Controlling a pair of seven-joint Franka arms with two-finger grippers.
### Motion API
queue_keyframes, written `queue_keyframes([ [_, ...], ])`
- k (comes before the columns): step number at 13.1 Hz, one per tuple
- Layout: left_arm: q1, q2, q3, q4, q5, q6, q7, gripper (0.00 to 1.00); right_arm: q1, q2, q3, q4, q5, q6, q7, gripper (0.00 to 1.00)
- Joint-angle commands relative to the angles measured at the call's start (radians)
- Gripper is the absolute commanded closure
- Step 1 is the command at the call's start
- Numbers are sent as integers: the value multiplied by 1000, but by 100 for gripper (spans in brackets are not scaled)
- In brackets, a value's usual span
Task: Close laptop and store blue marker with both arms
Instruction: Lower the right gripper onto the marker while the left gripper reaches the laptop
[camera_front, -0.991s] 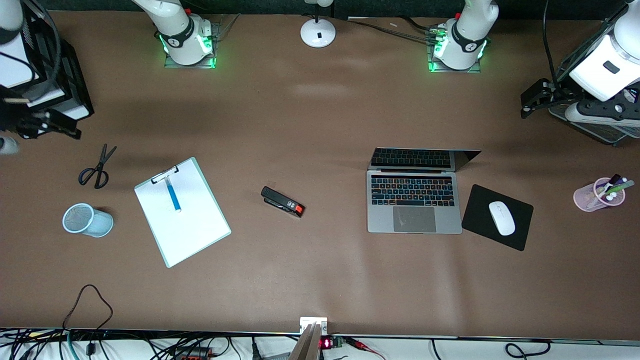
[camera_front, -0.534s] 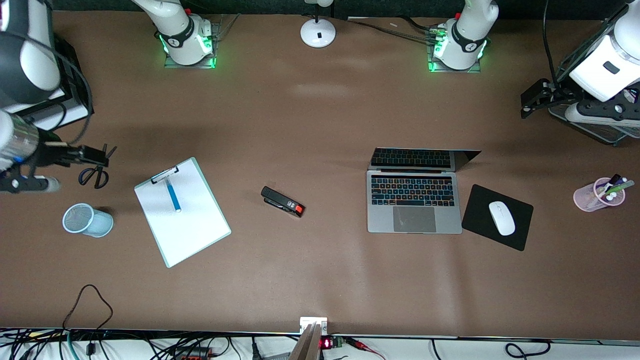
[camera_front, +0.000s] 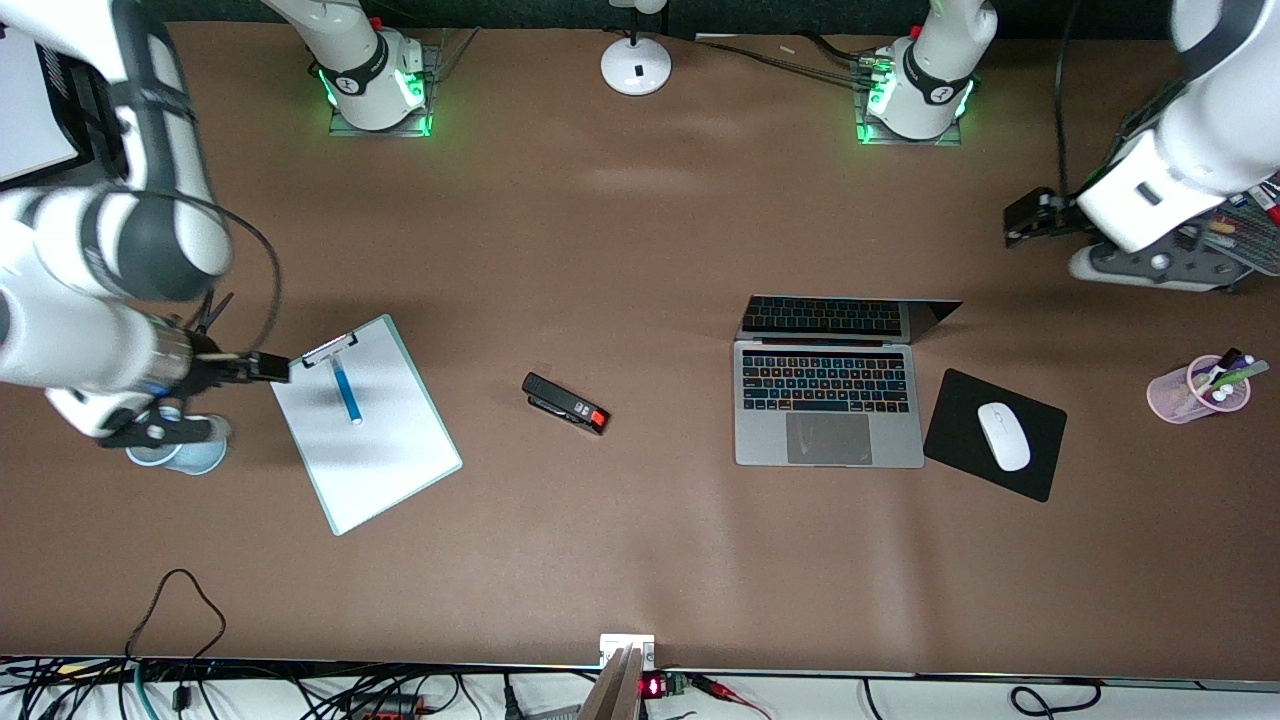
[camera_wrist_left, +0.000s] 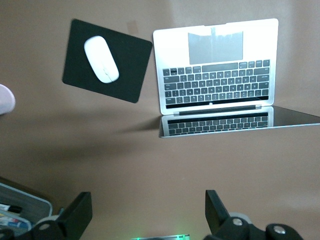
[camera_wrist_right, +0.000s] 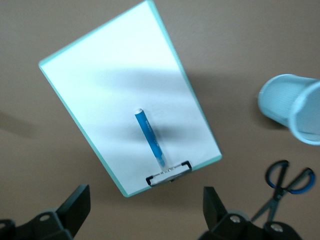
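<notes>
The blue marker's white end (camera_front: 353, 409) (camera_wrist_right: 142, 121), away from the clipboard's clip, is next for my right gripper, which should go there and close just behind it.
The silver-grey laptop (camera_front: 828, 400) stands open on the table, its screen upright; it also shows in the left wrist view (camera_wrist_left: 215, 75). The blue marker (camera_front: 345, 390) lies on a white clipboard (camera_front: 380, 450), under its clip; it also shows in the right wrist view (camera_wrist_right: 149, 137). My right gripper (camera_front: 268, 367) is open and empty, up in the air over the clipboard's clip end (camera_wrist_right: 145, 207). My left gripper (camera_front: 1028, 215) is open and empty, over bare table between the laptop and the left arm's end (camera_wrist_left: 148, 212).
A black stapler (camera_front: 565, 403) lies between clipboard and laptop. A black mouse pad (camera_front: 1030, 470) with a white mouse (camera_front: 1003, 436) lies beside the laptop. A pink pen cup (camera_front: 1175, 395) stands at the left arm's end. A light-blue mesh cup (camera_wrist_right: 290, 107) and scissors (camera_wrist_right: 285, 182) lie beside the clipboard.
My right arm has swung in from the table's end, over the scissors, to the clipboard's clip end. My left gripper has shifted a little toward the laptop.
</notes>
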Motion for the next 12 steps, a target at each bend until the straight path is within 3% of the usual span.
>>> queue_keyframes([
  [1,-4,1,-47,-98,2,97,-60,0,5,63,0,29,-32,31,-54,0],
  [4,-5,6,-81,-210,0,235,-100,0,5,117,0,26,-29,54,-175,0],
  [12,-10,32,-183,-370,2,350,-295,0,16,171,1,-7,9,154,-226,0],
])
